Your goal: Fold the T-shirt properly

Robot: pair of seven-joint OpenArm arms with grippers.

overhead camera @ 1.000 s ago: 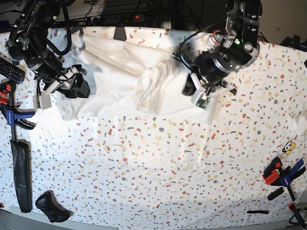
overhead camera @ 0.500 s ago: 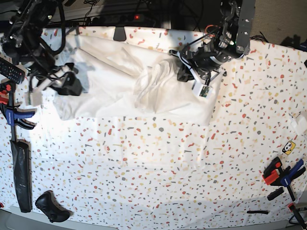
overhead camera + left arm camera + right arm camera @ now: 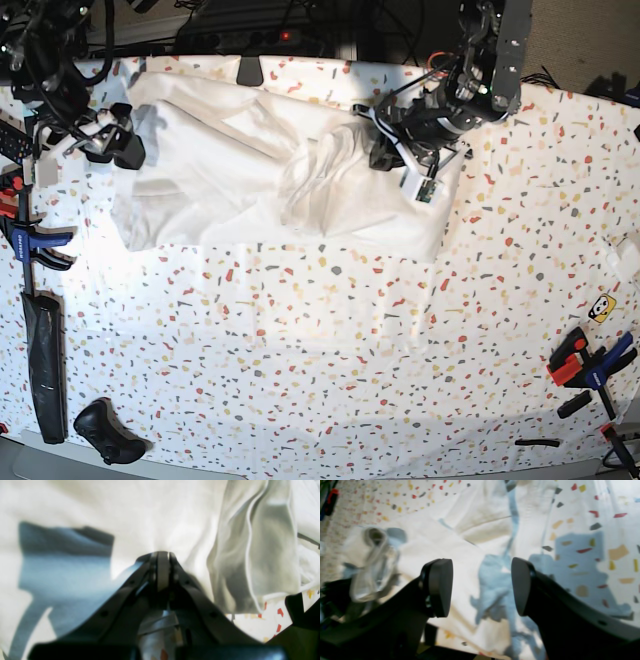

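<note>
My right gripper pinches the creased cloth (image 3: 152, 182) (image 3: 494, 577) next at the T-shirt's loose end, just inside its edge and across from my left gripper.
The white T-shirt (image 3: 230, 180) lies crumpled across the back of the speckled table (image 3: 330, 350), with a bunched ridge near its middle. At the shirt's right part my left gripper (image 3: 380, 157) is shut on a pinch of cloth. In the left wrist view the T-shirt (image 3: 175, 517) gathers into the closed left gripper (image 3: 162, 555). My right gripper (image 3: 122, 148) hangs at the shirt's left edge. Its fingers (image 3: 440, 587) stand wide apart in the right wrist view, and the right gripper (image 3: 480, 587) is open above the T-shirt (image 3: 445, 545) with nothing between them.
Blue and orange clamps (image 3: 25, 240) and a long black bar (image 3: 45, 365) lie along the left edge. A black controller (image 3: 105, 430) sits at the front left. More clamps (image 3: 590, 365) lie at the front right, near a yellow sticker (image 3: 600, 310).
My right gripper opened wider, let go of the cloth and drew back up and left off the shirt. The left gripper shifted back and left with the cloth, then held still.
</note>
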